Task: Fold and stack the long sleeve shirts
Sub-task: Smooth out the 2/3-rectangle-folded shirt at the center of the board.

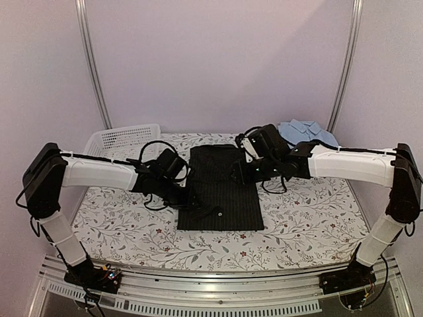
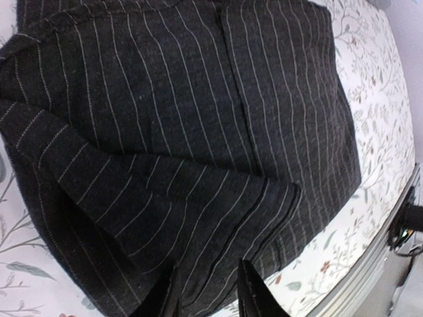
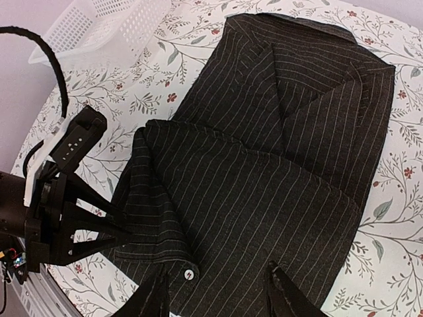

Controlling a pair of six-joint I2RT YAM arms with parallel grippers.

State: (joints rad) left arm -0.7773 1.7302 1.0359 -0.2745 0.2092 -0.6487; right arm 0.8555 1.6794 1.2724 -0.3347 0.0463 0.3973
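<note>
The top layer of the black shirt is turned in near the white button, so my left gripper should take the layer's far corner (image 3: pixel 149 127) and spread it flat.
The black pinstriped long sleeve shirt (image 1: pixel 221 191) lies folded into a tall rectangle in the middle of the table. The light blue shirt (image 1: pixel 305 131) lies at the back right. My left gripper (image 1: pixel 192 198) is at the black shirt's left edge. In the left wrist view (image 2: pixel 211 290) its fingers stand a little apart, with the layered cloth edge (image 2: pixel 264 211) between and under them. My right gripper (image 3: pixel 221 294) hangs open over the shirt's right side (image 3: pixel 264 172), behind a white button (image 3: pixel 188 273) on the shirt's body. It grips nothing.
A white mesh basket (image 1: pixel 125 137) stands at the back left. The floral tablecloth (image 1: pixel 304 218) shows around the shirt. The metal front rail (image 2: pixel 396 218) runs near the left gripper. Both arms reach inward over the table's middle.
</note>
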